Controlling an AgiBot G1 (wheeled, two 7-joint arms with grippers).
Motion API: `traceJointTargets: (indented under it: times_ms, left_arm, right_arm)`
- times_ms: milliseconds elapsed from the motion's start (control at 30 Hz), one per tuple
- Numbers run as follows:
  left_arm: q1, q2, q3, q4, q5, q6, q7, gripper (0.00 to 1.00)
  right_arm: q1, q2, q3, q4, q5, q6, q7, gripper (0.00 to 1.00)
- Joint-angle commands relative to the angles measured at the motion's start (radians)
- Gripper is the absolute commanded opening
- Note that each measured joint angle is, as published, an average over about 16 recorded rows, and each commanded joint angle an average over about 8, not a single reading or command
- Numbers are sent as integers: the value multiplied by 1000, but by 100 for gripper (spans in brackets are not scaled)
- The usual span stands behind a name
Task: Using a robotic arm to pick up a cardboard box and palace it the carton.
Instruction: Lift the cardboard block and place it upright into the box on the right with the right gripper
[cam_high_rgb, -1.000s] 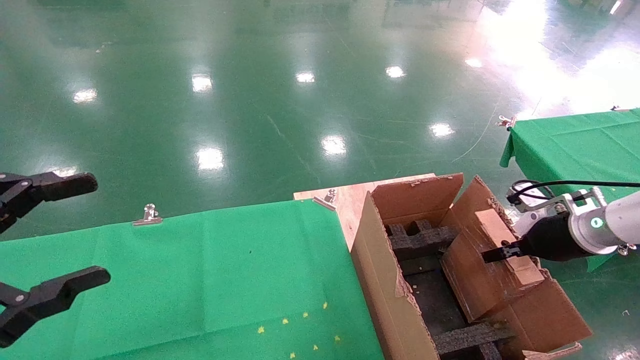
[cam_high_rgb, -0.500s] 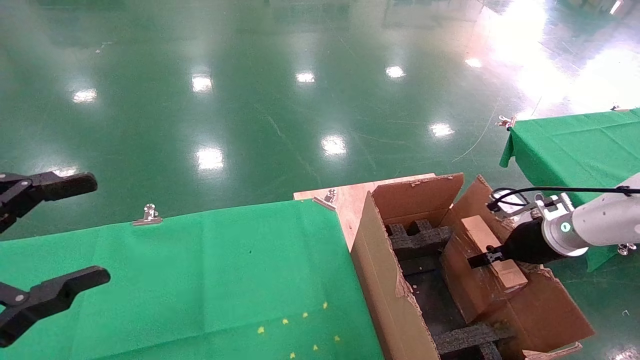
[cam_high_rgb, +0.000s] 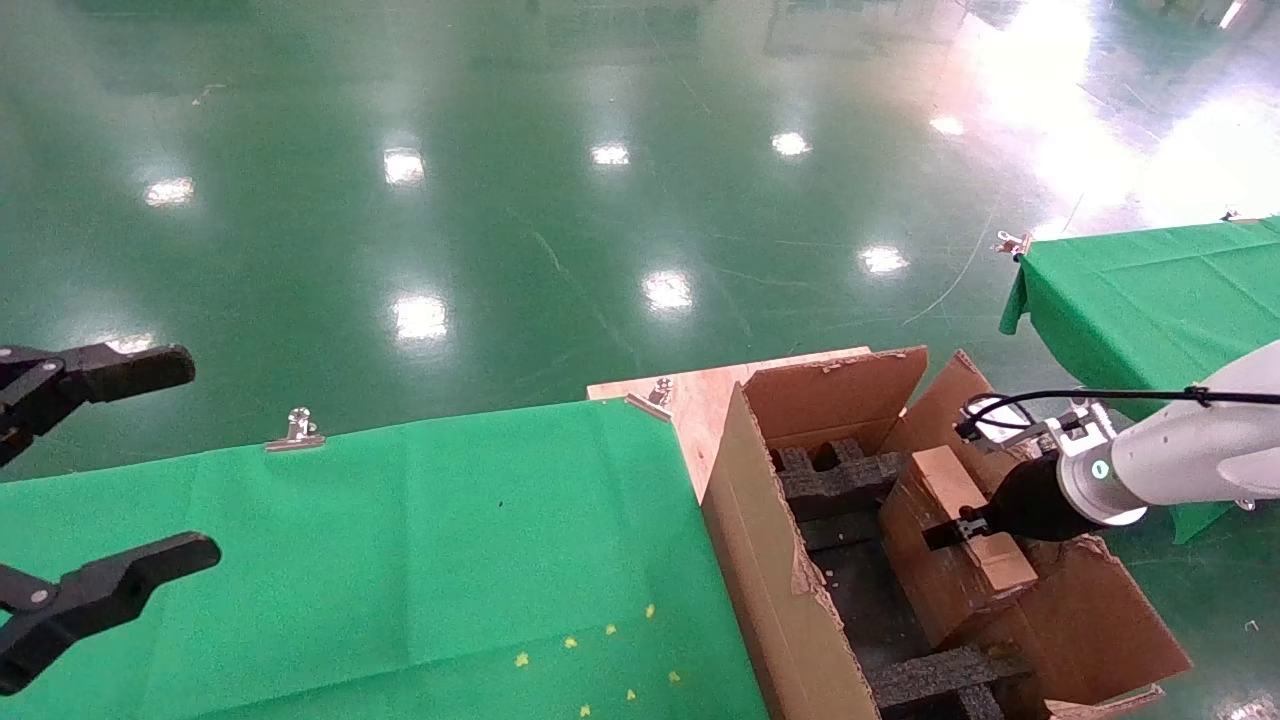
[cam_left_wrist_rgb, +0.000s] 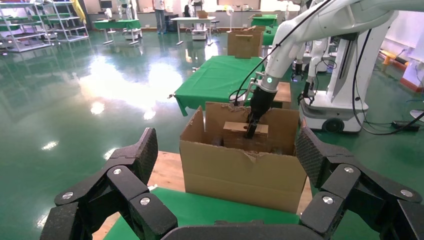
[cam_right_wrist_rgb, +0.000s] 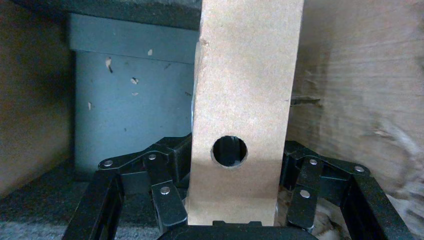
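Observation:
My right gripper needs to let go of the cardboard box down between the black foam inserts, along the carton's inside (cam_high_rgb: 955, 575) (cam_right_wrist_rgb: 247, 107).
The robotic arm (cam_high_rgb: 1190, 455) reaches from the right into the carton (cam_high_rgb: 775, 560), a large brown one with ragged flaps and black foam inserts (cam_high_rgb: 840, 480). My right gripper (cam_high_rgb: 962, 527) is shut on the cardboard box (cam_high_rgb: 955, 500) and holds it on edge inside the carton, against the inner right wall. In the right wrist view the cardboard box (cam_right_wrist_rgb: 245, 90) with its round hole (cam_right_wrist_rgb: 229, 151) sits between the fingers (cam_right_wrist_rgb: 170, 200). My left gripper (cam_high_rgb: 100, 480) is open and empty, parked at the far left. The left wrist view shows the carton (cam_left_wrist_rgb: 245, 172) and the cardboard box (cam_left_wrist_rgb: 237, 137).
A green-clothed table (cam_high_rgb: 400, 540) lies left of the carton, with a metal clip (cam_high_rgb: 297, 430) on its far edge and a wooden board (cam_high_rgb: 690, 395) at its corner. A second green table (cam_high_rgb: 1150, 290) stands at the right. Shiny green floor lies beyond.
My right gripper has carried the cardboard box leftward and lower, deeper into the carton. The left gripper has not moved.

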Motion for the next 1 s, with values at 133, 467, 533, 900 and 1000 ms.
traceJointTargets:
  times_ms: [133,467,533,900,1000]
  left_arm:
    - [0,0,0,0,0,0,0,100]
    - [0,0,0,0,0,0,0,100]
    - [0,0,0,0,0,0,0,100]
    - [0,0,0,0,0,0,0,100]
    - [0,0,0,0,0,0,0,100]
  right_arm:
    - [-32,-32,9,-55,18,2,-24,0]
    - [-95,-97,23,-159,43,-9,-74,0]
    - [-106,-109,25,-178,46,-11,-85,0]
    - [-135,-148,35,-249,59,-28,-127,80]
    - [-137,-151,36,-255,60,-31,-130,100]
